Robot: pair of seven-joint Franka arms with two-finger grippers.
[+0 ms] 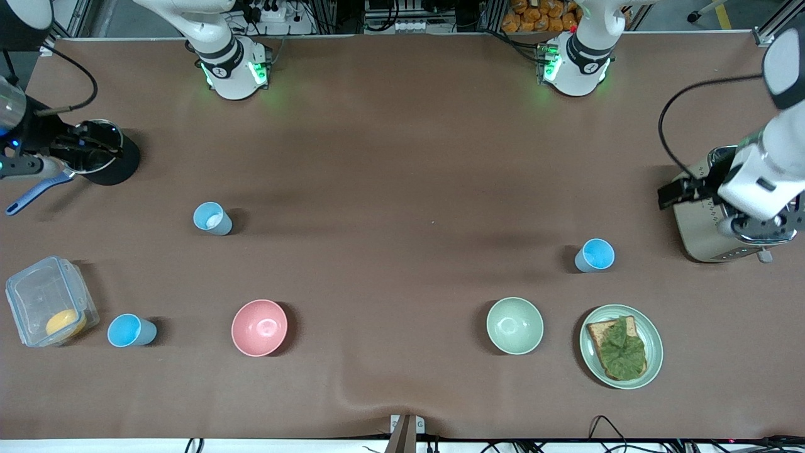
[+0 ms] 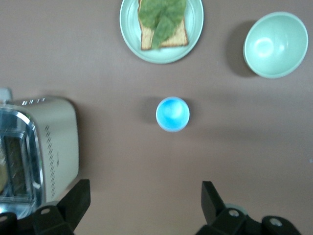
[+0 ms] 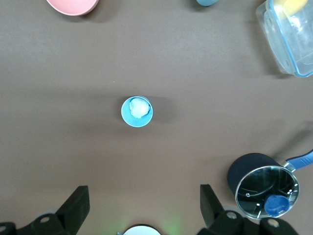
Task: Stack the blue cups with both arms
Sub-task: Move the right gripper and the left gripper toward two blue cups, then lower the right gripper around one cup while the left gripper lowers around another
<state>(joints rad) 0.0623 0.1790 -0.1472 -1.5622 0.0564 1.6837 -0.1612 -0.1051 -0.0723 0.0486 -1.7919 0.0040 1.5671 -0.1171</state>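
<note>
Next, I move my left gripper to the blue cup nearest the toaster and close it on the cup's rim (image 1: 613, 254) (image 2: 157, 117), on the side facing the toaster.
Three blue cups stand upright on the brown table. A paler one with a white patch inside (image 1: 212, 218) (image 3: 137, 111) is toward the right arm's end. A brighter one (image 1: 131, 330) stands nearer the front camera, beside a clear box. Another bright one (image 1: 595, 255) (image 2: 172, 113) is toward the left arm's end. My right gripper (image 1: 94, 146) (image 3: 144, 203) hangs high by the black pot, open and empty. My left gripper (image 1: 673, 194) (image 2: 145, 200) hangs high beside the toaster, also open and empty. Neither touches a cup.
A pink bowl (image 1: 259, 327) and a pale green bowl (image 1: 514, 325) (image 2: 276, 44) sit nearer the front camera. A plate (image 1: 651, 327) (image 2: 195, 29) carries toast with lettuce. A toaster (image 1: 704, 233) (image 2: 54, 142), a black pot (image 1: 119, 167) (image 3: 249, 169) and a clear box (image 1: 47, 302) stand at the table's ends.
</note>
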